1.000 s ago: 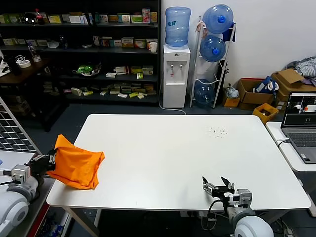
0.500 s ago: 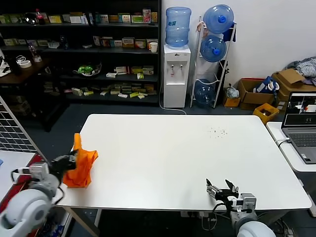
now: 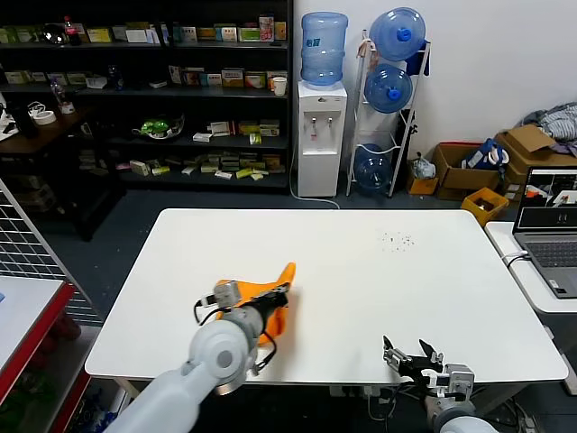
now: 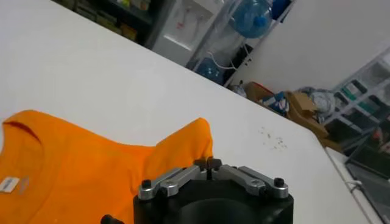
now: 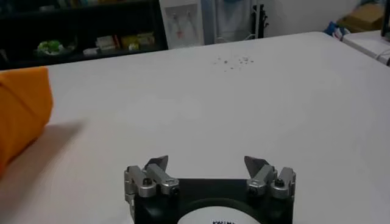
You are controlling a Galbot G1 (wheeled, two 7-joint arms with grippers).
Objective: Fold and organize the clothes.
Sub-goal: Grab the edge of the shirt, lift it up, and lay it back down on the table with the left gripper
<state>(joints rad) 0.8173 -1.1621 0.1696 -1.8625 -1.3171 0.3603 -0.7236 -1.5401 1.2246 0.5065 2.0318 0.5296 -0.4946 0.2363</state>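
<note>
My left gripper needs to let go of the orange T-shirt on the bare middle of the white table (image 3: 330, 316), close to the front edge of the table.
The bright orange T-shirt (image 3: 281, 279) hangs from my left gripper over the white table (image 3: 379, 271), left of centre near the front edge. My left gripper (image 3: 267, 303) is over it, shut on a fold of the fabric. In the left wrist view the T-shirt (image 4: 79, 170) spreads out beyond the closed fingertips of the left gripper (image 4: 207, 163), its round neck and a small label showing. My right gripper (image 3: 407, 354) is open and empty at the table's front right edge. In the right wrist view the right gripper (image 5: 207, 162) has its jaws wide apart, and the T-shirt (image 5: 21, 115) sits at the left edge.
A laptop (image 3: 550, 225) stands on a side table at the right. Small dark specks (image 3: 397, 241) lie on the far right part of the table. A water dispenser (image 3: 322, 135), bottle rack and shelves stand behind the table. A wire rack (image 3: 27, 244) is at the left.
My left arm has swung from beyond the table's left edge in over the table toward its middle, carrying the orange T-shirt with it. The right gripper has drifted slightly toward the front edge.
</note>
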